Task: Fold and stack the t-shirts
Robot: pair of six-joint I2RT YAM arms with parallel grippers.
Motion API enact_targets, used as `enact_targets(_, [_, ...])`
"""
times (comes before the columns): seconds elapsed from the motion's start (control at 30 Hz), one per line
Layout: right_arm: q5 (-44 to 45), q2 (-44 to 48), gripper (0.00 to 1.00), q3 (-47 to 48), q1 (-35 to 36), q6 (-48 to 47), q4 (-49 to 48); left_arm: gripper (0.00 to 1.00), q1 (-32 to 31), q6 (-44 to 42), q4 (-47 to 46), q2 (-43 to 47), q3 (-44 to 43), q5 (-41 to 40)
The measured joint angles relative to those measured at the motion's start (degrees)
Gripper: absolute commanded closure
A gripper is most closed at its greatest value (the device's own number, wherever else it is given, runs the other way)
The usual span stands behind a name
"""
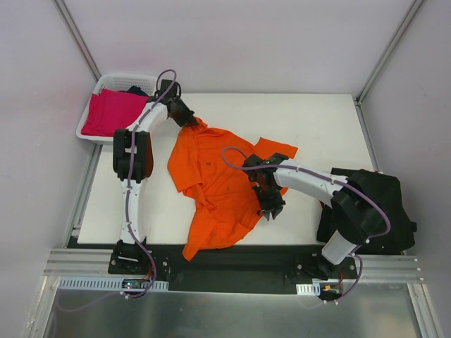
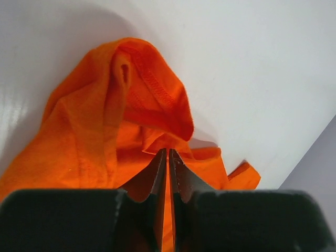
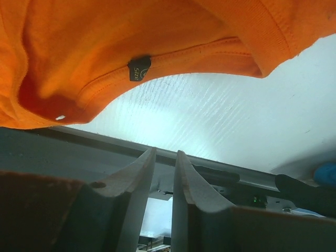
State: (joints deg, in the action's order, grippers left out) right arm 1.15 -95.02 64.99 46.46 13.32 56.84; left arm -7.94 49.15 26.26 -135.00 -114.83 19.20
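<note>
The orange t-shirt's far corner is curled over, so next I open my left gripper, take the flap's loose tip (image 2: 185, 133) and flatten it before folding.
A bright orange t-shirt (image 1: 218, 186) lies crumpled across the middle of the white table (image 1: 317, 127). My left gripper (image 1: 184, 116) is at the shirt's far left corner, and in the left wrist view this gripper (image 2: 168, 151) is shut, empty, just over the orange cloth (image 2: 89, 131). My right gripper (image 1: 271, 210) hovers over the shirt's right side. In the right wrist view its jaws (image 3: 165, 152) stand a narrow gap apart with nothing between them. The orange cloth (image 3: 131, 31), with a small black size label (image 3: 139, 68), lies beyond them.
A white lattice basket (image 1: 123, 77) at the far left corner holds a magenta-pink shirt (image 1: 113, 111) and something dark. Black shirts (image 1: 373, 204) are heaped at the table's right edge by the right arm. A metal rail (image 1: 232, 264) runs along the near edge.
</note>
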Motion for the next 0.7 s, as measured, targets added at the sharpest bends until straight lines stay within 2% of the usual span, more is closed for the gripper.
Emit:
enact_targets(0.1, [0.11,0.26,0.75,-0.07,0.0,0.17,-0.02,0.95,-0.66,0.13,-0.07,0.0,-0.9,0.0])
enact_targets(0.17, [0.17,0.31,0.75,-0.09,0.0,0.22,0.0,0.89,-1.11,0.28,-0.2,-0.04,-1.44,0.07])
enact_targets(0.2, [0.17,0.31,0.75,-0.09,0.0,0.24,0.0,0.81,-1.14,0.37,-0.2,-0.26,-1.79,0.15])
enact_targets(0.3, [0.22,0.35,0.75,-0.09,0.0,0.28,0.0,0.73,-1.49,0.81,-0.39,-1.44,-3.21,0.39])
enact_targets(0.4, [0.35,0.35,0.75,-0.09,0.04,0.39,0.0,0.57,-1.62,0.96,-0.31,-2.6,-4.07,1.11])
enact_targets(0.43, [0.37,0.35,0.75,-0.09,0.07,0.39,0.02,0.45,-1.62,0.96,-0.37,-2.84,-4.13,1.31])
enact_targets(0.47, [0.37,0.35,0.75,-0.09,0.07,0.37,0.0,0.41,-1.62,0.96,-0.26,-3.04,-4.17,1.36])
enact_targets(0.57, [0.37,0.35,0.75,-0.07,0.09,0.37,0.02,0.41,-1.62,0.87,-0.24,-3.34,-4.17,1.42])
enact_targets(0.63, [0.37,0.35,0.75,0.02,0.11,0.37,0.04,0.49,-1.62,0.83,-0.22,-3.41,-4.17,1.42])
enact_targets(0.67, [0.37,0.35,0.75,0.04,0.11,0.37,0.0,0.58,-1.62,0.74,-0.26,-3.41,-4.17,1.4])
enact_targets(0.7, [0.37,0.35,0.75,0.04,0.11,0.37,0.04,0.59,-1.62,0.79,-0.24,-3.41,-4.17,1.38])
